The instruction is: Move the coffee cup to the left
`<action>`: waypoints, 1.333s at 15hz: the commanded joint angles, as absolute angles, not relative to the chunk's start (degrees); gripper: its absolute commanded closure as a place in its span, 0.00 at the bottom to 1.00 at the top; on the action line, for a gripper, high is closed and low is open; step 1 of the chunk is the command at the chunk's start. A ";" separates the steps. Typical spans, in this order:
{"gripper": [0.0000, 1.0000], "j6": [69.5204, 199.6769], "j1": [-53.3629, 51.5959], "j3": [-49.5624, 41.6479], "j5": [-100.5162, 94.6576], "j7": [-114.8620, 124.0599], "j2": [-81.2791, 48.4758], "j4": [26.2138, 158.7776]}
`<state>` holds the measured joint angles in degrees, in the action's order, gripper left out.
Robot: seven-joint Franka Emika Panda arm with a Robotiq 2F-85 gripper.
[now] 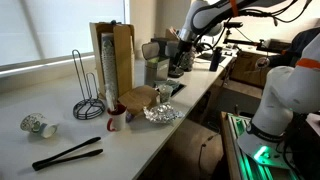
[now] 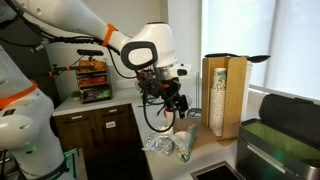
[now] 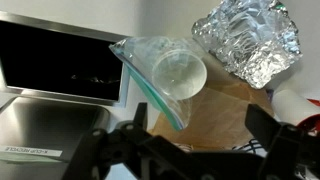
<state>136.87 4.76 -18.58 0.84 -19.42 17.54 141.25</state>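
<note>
The coffee cup's rim (image 1: 165,86) (image 3: 205,79) has a side away from the clear plastic bag's green seal. My gripper will close on it there.
The coffee cup (image 3: 178,72) is a pale tapered cup seen mouth-on in the wrist view, partly wrapped by a clear plastic bag with a green seal. It rests on a brown surface (image 3: 215,115) next to crumpled foil. In an exterior view the cup (image 2: 184,145) stands beside the foil on the counter. My gripper (image 3: 200,130) is open and empty, and hovers above the brown surface just short of the cup. It hangs well above the counter in both exterior views (image 2: 172,103) (image 1: 178,60).
Crumpled foil (image 3: 250,40) (image 1: 160,113) lies next to the cup. A little red-and-white mug (image 1: 115,118), a wooden cup dispenser (image 1: 112,60), a black wire stand (image 1: 87,90), black tongs (image 1: 67,153) and a small dotted cup (image 1: 38,125) stand along the counter. A dark steel-framed opening (image 3: 50,60) is beside the bag.
</note>
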 commanded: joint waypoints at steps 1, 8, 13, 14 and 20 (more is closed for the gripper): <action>0.00 136.71 6.13 -17.21 1.42 -19.78 17.44 141.18; 0.00 137.34 4.16 -7.76 -5.15 -13.61 8.48 138.35; 0.00 135.96 5.32 -4.89 -15.09 -1.02 1.21 136.45; 0.00 136.71 5.49 -5.19 -16.37 1.75 0.34 136.80; 0.00 140.39 6.00 -6.64 -15.57 7.81 -2.69 135.49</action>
